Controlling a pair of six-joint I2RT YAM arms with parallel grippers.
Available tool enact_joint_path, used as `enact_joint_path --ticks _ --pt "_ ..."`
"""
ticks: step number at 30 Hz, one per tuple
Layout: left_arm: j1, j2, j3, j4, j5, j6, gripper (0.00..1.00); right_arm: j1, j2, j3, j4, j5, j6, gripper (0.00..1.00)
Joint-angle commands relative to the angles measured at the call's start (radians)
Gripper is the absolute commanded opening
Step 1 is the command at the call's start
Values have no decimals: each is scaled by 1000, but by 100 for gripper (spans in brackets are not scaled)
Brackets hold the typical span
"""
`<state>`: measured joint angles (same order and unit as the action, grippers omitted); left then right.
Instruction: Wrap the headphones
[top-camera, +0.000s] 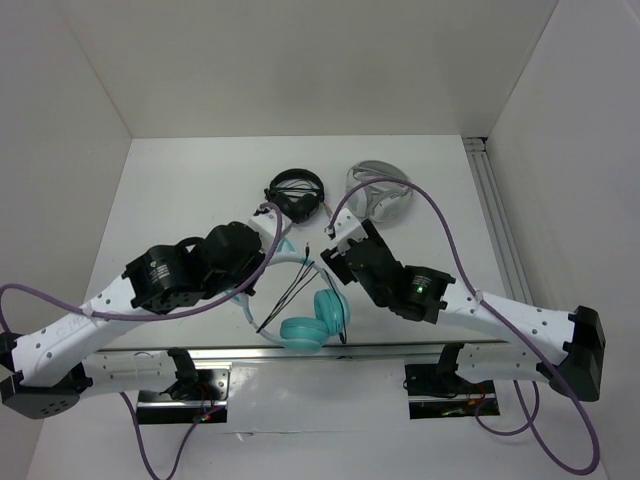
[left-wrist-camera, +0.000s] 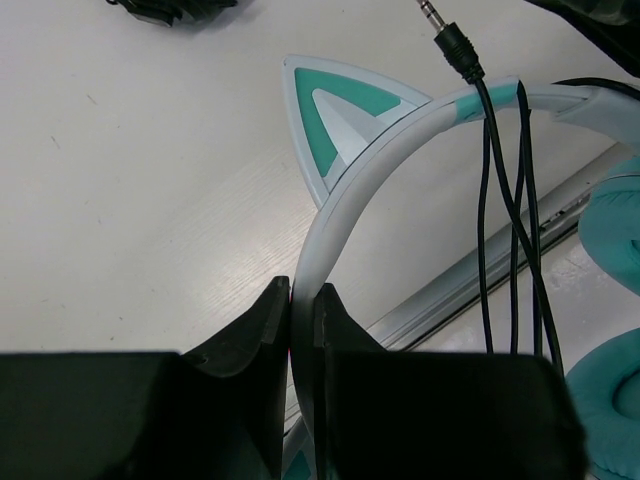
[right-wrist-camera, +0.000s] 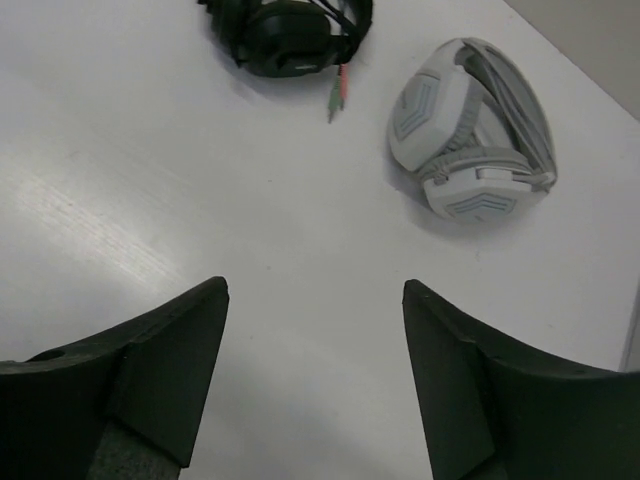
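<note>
The fingers of my left gripper will release the headphones so that they lie flat on the table (top-camera: 297, 271) (left-wrist-camera: 290, 132), between the black headphones and the metal rail.
The headphones (top-camera: 316, 319) are held up in the air near the table's front edge, teal ear cups side by side, pale headband arching to the left. My left gripper (left-wrist-camera: 303, 293) is shut on the headband (left-wrist-camera: 345, 205), just below a teal cat ear (left-wrist-camera: 335, 115). The thin black cable (left-wrist-camera: 503, 200) is looped over the headband several times, and its plug (left-wrist-camera: 452, 38) sticks up free. In the top view the left gripper (top-camera: 262, 272) sits over the band. My right gripper (right-wrist-camera: 315, 290) stands open over bare table with nothing between its fingers; in the top view this right gripper (top-camera: 335, 243) is just behind the headphones.
Black headphones (top-camera: 296, 192) and grey-white headphones (top-camera: 378, 190) lie at the back of the table; both show ahead of the right gripper, the black pair (right-wrist-camera: 290, 30) and the grey-white pair (right-wrist-camera: 475, 130). A metal rail (top-camera: 300, 350) runs along the front edge.
</note>
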<state>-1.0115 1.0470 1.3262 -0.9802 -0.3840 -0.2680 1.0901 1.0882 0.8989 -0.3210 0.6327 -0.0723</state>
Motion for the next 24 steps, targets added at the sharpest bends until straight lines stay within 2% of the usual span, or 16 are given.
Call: enact_joint_path --ticks 1,2,3,6,8,11,18,21,24 --pt "-4 5 15 60 -46 -51 0 -41 -25 -6 69 91 46 79" --pt "5 18 4 69 -58 -51 0 -50 -25 4 59 105 61 97" --pt "19 18 -7 89 -58 -65 0 -70 -25 17 59 137 71 100" --pt "45 27 -59 130 -58 -95 0 -93 -25 58 8 223 150 100" --pt "68 36 -116 184 -90 -157 0 -108 -14 105 -32 333 218 100" --pt "88 48 -217 244 -119 -256 0 -134 -14 158 -145 416 348 100" --pt "135 97 -456 524 -260 -401 0 -144 -65 219 -269 326 428 100" --pt "185 119 -547 665 -274 -412 0 -144 -111 219 -297 268 439 100" --pt "270 119 -628 856 -195 -356 0 -144 -167 170 -288 259 439 100"
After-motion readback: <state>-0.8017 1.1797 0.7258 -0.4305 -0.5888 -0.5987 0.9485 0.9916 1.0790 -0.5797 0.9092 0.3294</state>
